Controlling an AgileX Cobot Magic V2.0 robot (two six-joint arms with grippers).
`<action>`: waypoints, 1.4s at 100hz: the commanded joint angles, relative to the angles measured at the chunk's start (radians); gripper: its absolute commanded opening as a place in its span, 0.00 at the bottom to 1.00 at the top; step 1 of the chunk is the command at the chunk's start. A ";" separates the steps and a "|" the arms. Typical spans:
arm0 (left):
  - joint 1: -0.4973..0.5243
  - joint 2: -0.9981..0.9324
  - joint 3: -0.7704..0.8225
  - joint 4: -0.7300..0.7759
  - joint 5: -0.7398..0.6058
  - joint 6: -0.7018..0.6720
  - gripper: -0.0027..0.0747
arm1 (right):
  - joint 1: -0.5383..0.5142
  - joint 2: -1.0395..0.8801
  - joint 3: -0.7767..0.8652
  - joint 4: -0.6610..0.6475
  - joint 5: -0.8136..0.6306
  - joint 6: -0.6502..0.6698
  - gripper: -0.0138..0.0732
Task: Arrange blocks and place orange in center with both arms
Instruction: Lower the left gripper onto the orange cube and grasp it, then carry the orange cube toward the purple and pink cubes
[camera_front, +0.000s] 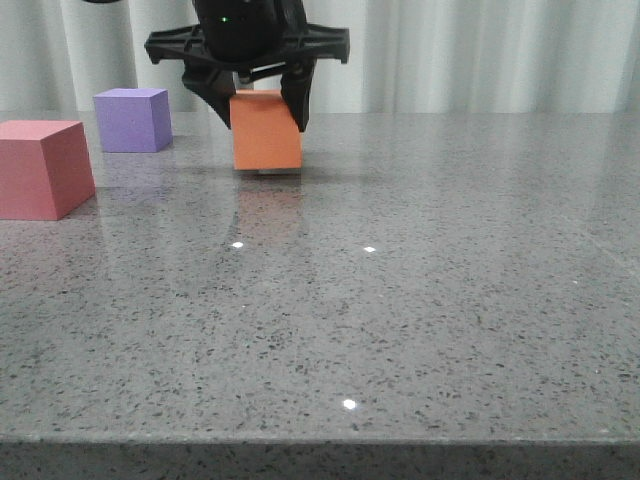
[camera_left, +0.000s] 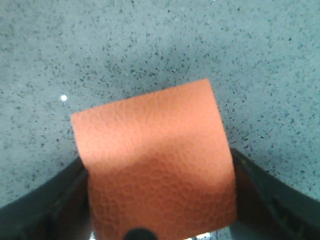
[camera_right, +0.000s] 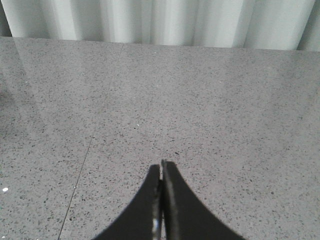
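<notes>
My left gripper will let go of the orange cube on the table (camera_front: 104, 164) between the purple cube and the pinkish-red cube.
My left gripper (camera_front: 262, 118) is shut on the orange cube (camera_front: 268, 140), gripping its upper part from above; the cube's base is at or just above the table. In the left wrist view the orange cube (camera_left: 155, 160) fills the space between the two black fingers of the left gripper (camera_left: 159, 167). The purple cube (camera_front: 132, 119) stands at the back left. The pinkish-red cube (camera_front: 42, 168) stands nearer, at the far left edge. My right gripper (camera_right: 161, 167) is shut and empty over bare table, and does not show in the front view.
The grey speckled tabletop (camera_front: 400, 300) stretches to the front edge. A pale curtain (camera_front: 480, 50) hangs behind the table's far edge. Small light reflections dot the surface.
</notes>
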 joint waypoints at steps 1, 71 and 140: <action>0.000 -0.069 -0.068 0.017 0.015 0.032 0.42 | -0.006 -0.003 -0.026 -0.009 -0.079 -0.009 0.06; 0.219 -0.318 0.117 -0.091 0.002 0.325 0.42 | -0.006 -0.003 -0.026 -0.009 -0.079 -0.009 0.06; 0.344 -0.318 0.313 -0.150 -0.189 0.428 0.42 | -0.006 -0.003 -0.026 -0.009 -0.079 -0.009 0.06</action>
